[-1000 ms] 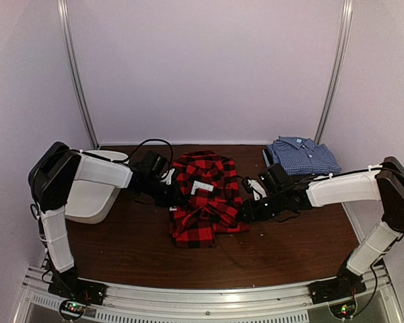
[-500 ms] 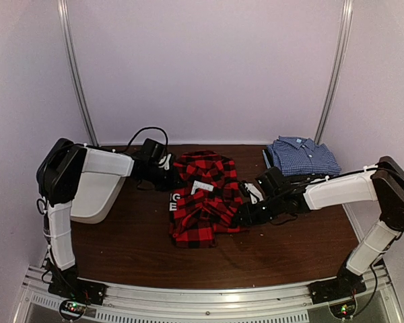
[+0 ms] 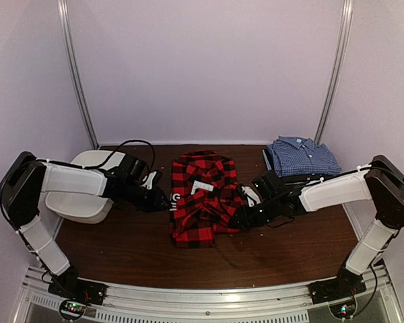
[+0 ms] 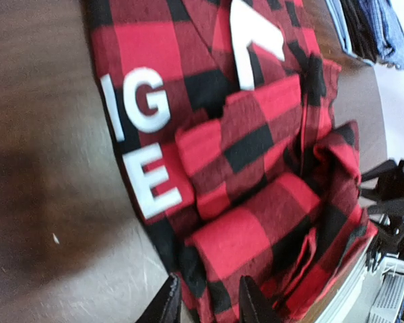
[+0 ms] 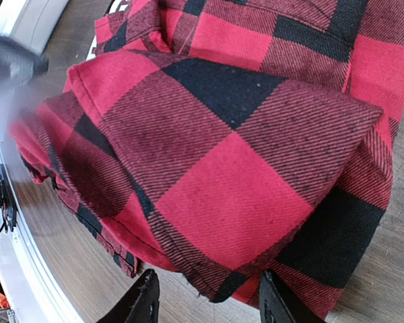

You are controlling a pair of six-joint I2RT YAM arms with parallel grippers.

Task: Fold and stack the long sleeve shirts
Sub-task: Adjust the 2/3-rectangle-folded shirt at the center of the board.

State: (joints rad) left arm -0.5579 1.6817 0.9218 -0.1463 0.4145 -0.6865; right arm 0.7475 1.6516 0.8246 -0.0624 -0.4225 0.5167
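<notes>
The plaid shirt's hem flap lies at a slant, bunched up over the body of the shirt. My right gripper should take the flap's corner [image 5: 215,288] and pull it square toward the shirt's collar.
The red-and-black plaid shirt [image 3: 202,202] lies folded into a bundle at the middle of the table, with white letters [image 4: 145,108] showing on its left edge. The blue-and-white check shirt [image 3: 303,156] lies folded at the back right. My left gripper [image 3: 163,200] is at the plaid shirt's left edge, open. In the left wrist view, the left gripper [image 4: 209,306] has the hem of the plaid shirt [image 4: 256,134] just past its tips. My right gripper [image 3: 237,220] is at the bundle's right front corner. In the right wrist view, the right gripper [image 5: 210,303] is open wide, just short of the plaid cloth [image 5: 242,134].
A white plastic tub [image 3: 81,202] stands at the left, under my left arm. The brown table [image 3: 135,249] ends in a metal rail [image 3: 202,296] along the front. Metal posts rise at the back corners.
My left gripper has opened and drawn away from the plaid shirt toward the left front, leaving white letters showing. My right gripper has spread wider and edged slightly left.
</notes>
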